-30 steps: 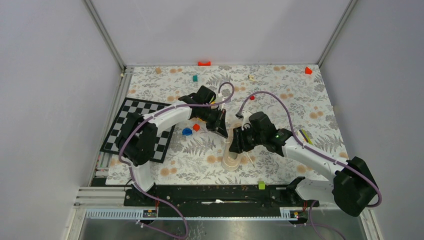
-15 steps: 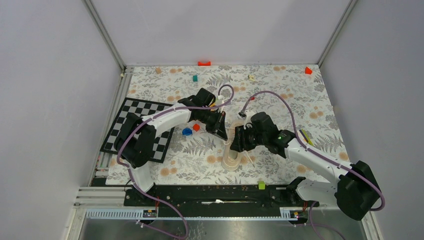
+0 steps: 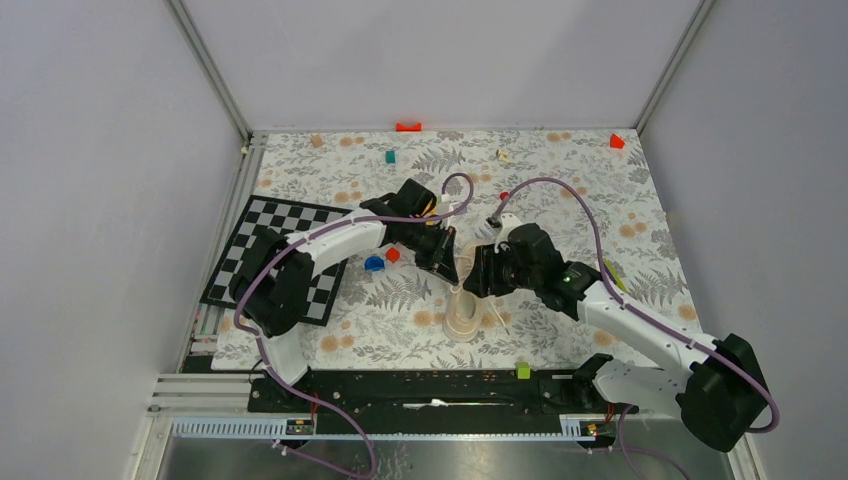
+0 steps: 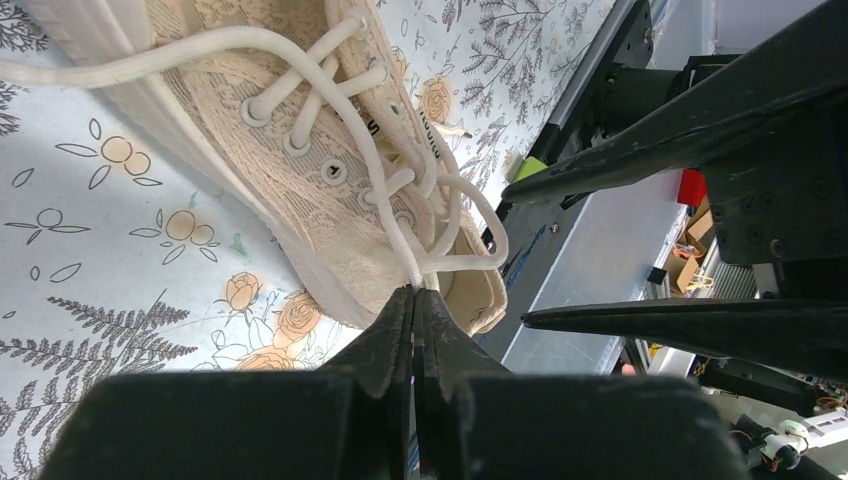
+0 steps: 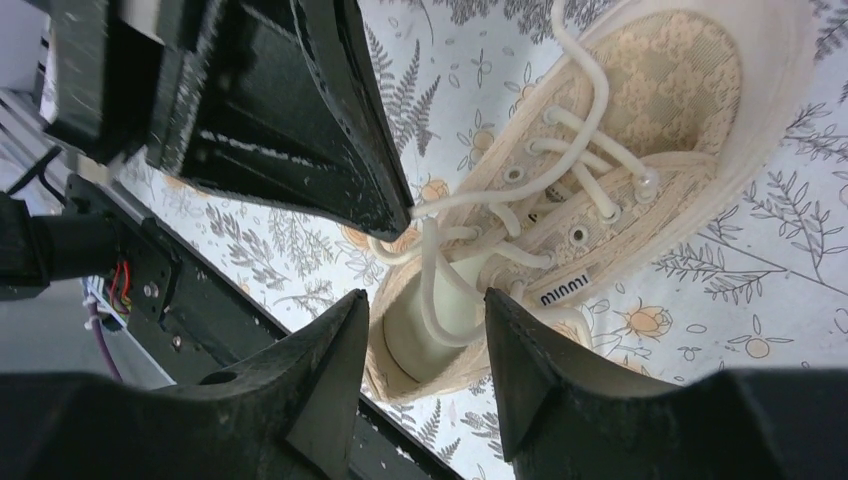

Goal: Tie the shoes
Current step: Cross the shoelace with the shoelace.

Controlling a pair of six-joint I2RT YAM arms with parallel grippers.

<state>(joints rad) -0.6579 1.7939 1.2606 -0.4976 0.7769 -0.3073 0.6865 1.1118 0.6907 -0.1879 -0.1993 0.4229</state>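
Observation:
The lace loop droops from the left gripper into the shoe's heel opening, so the robot's right gripper should reach lower, pinch the loop [image 5: 452, 340] and pull it clear.
The cream-beige sneaker [image 3: 463, 310] lies on the floral mat between the two arms, heel toward the near edge. It also shows in the left wrist view [image 4: 300, 150] and the right wrist view [image 5: 600, 170]. My left gripper [image 4: 415, 292] is shut on a cream lace [image 4: 385, 200] and holds it slack above the shoe's opening; it shows in the top view [image 3: 447, 268]. My right gripper [image 5: 425, 310] is open and hovers over the heel opening, with a lace loop [image 5: 432, 290] between its fingers untouched. It shows in the top view [image 3: 480, 280].
A checkerboard [image 3: 275, 260] lies at the left. A blue piece [image 3: 374, 264] and a red block [image 3: 392, 254] sit by the left arm. Small blocks lie along the far edge, including a red one [image 3: 408, 127]. A green block [image 3: 521, 371] sits on the near rail.
Both grippers have shifted a little to the right over the shoe. The right gripper has shifted slightly back and to the right, and the lace stands pulled up higher from the shoe.

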